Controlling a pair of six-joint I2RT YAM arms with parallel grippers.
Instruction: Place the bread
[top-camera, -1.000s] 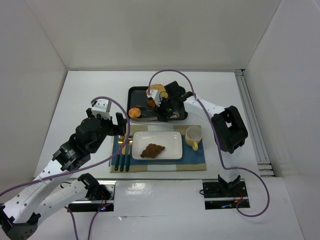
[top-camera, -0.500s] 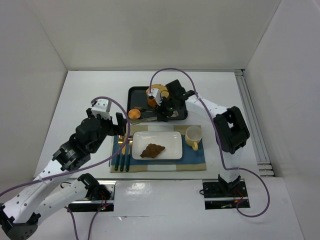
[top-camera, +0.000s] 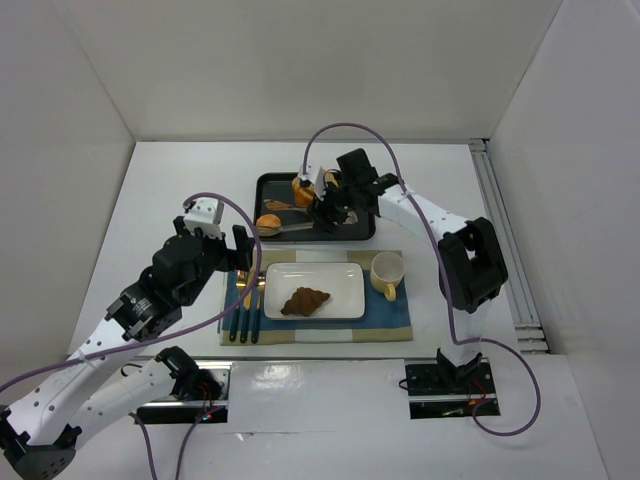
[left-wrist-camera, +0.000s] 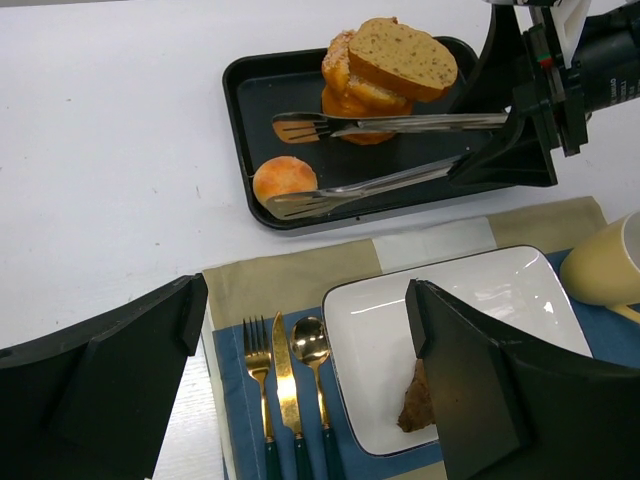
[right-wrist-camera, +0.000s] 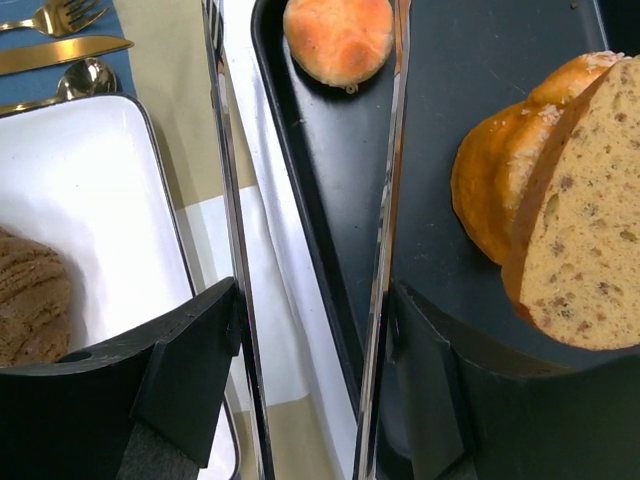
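Observation:
My right gripper is to close the metal tongs next on the round golden bun (top-camera: 268, 223) (right-wrist-camera: 340, 40) in the near corner of the black tray.
The dark brown croissant (top-camera: 304, 300) lies on the white plate (top-camera: 340, 278). The round golden bun (top-camera: 268, 224) sits in the near left corner of the black tray (top-camera: 268, 186). The oblong slice (left-wrist-camera: 402, 55) leans on other golden pieces at the tray's far side. My right gripper (top-camera: 325, 208) is part open around metal tongs (left-wrist-camera: 400, 122), whose arms are spread above the tray, tips on either side of the bun, holding nothing. In the right wrist view my gripper (right-wrist-camera: 310, 330) presses both tong arms (right-wrist-camera: 385, 200); the bun (right-wrist-camera: 338, 35) and slice (right-wrist-camera: 585, 220) show beyond. My left gripper (left-wrist-camera: 305, 300) is open and empty above the placemat.
A yellow mug (top-camera: 387, 272) stands right of the plate on the blue and beige placemat (top-camera: 400, 322). A gold fork, knife and spoon (left-wrist-camera: 285, 380) lie left of the plate. White walls enclose the table on three sides.
My right gripper has moved with the tongs upward. The left arm and the bread pieces have not moved.

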